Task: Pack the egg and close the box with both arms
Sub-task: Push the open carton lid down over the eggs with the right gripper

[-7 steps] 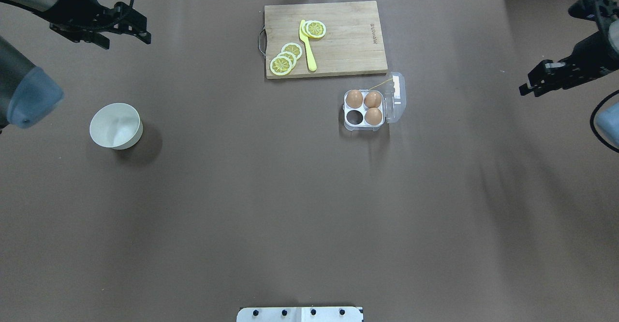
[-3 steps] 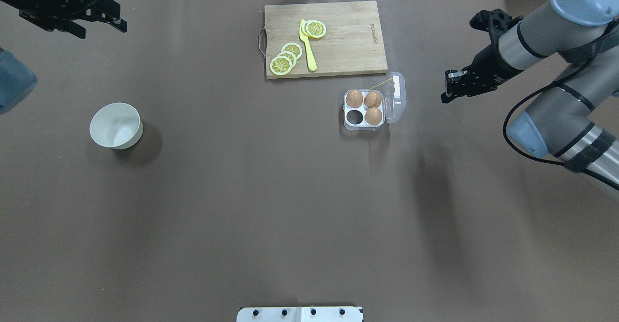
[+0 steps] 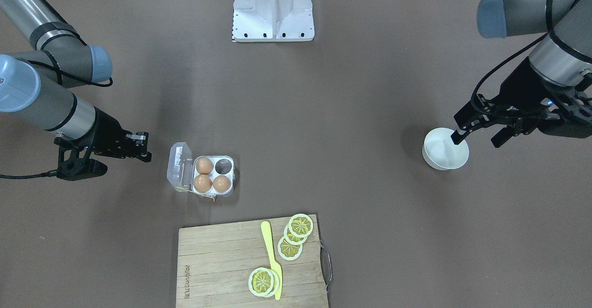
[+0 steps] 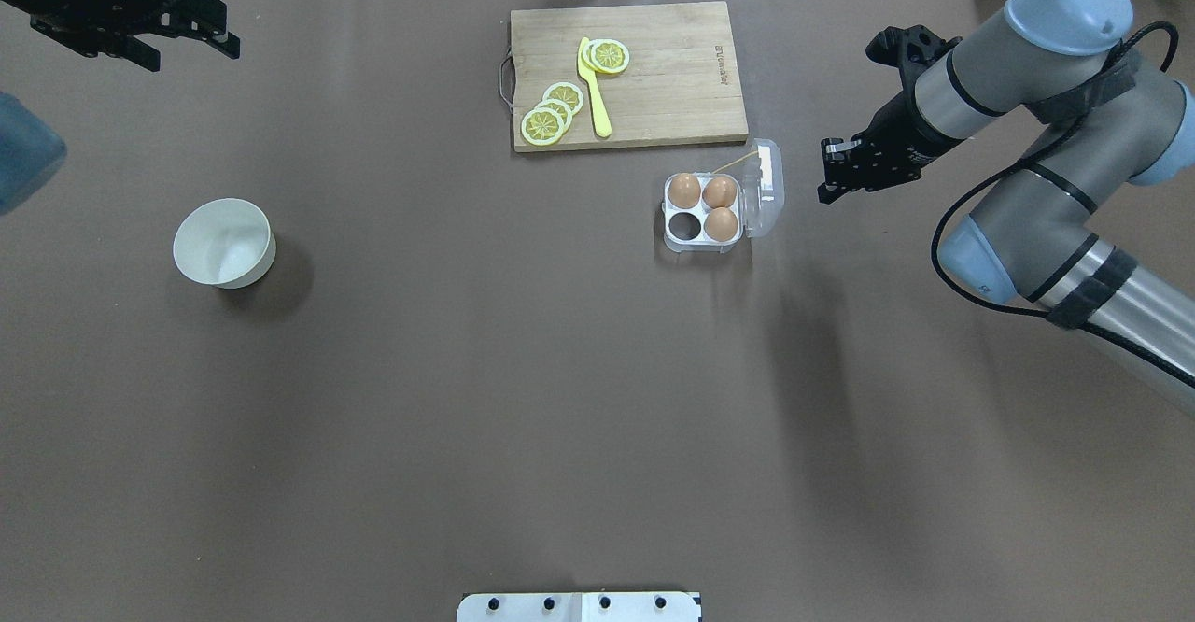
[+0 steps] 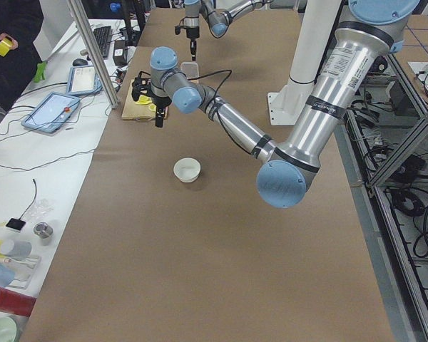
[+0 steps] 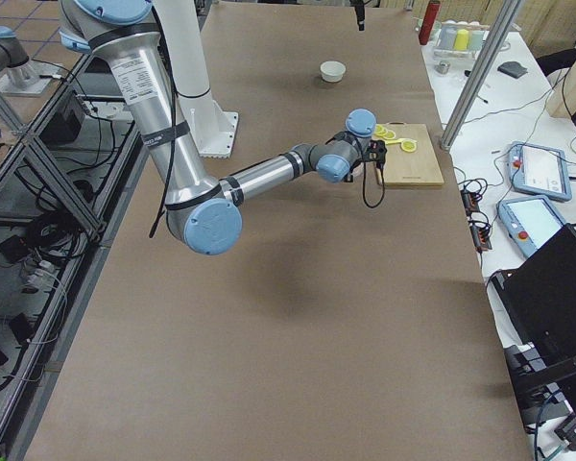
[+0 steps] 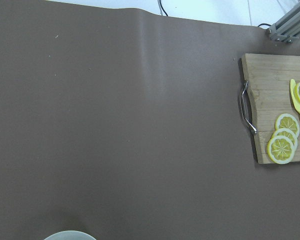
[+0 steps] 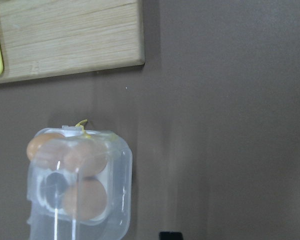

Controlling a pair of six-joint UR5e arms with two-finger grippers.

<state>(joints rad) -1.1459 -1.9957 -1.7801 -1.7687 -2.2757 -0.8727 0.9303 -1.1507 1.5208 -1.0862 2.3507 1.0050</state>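
Note:
The clear lid will stay closed over the brown eggs in the box (image 3: 213, 175) (image 8: 72, 175) after my right gripper lets go. The clear lid is now open.
The box (image 4: 668, 204) sits right of centre with its clear lid (image 4: 767, 188) open to the right. Three brown eggs (image 4: 720, 223) fill three cells, and the near-left cell (image 4: 684, 224) holds nothing; I cannot tell which of them is the egg. My right gripper (image 4: 829, 183) hangs above the table just right of the lid, apart from it. It looks shut and holds nothing. Its wrist view shows the box (image 8: 117, 165) through the lid. My left gripper (image 4: 191, 54) is open, high over the far left corner. It also shows in the front view (image 3: 477, 138).
A round white bowl (image 4: 224, 241) stands at the left and looks empty. A wooden cutting board (image 4: 672, 71) with lemon slices (image 4: 551, 113) and a yellow knife (image 4: 594, 90) lies just behind the box. The robot's base plate (image 4: 579, 606) is at the near edge.
My right arm has swung in from the right edge and now hangs beside the box's lid. My left gripper has drawn back toward the far left corner. The box and eggs have not moved.

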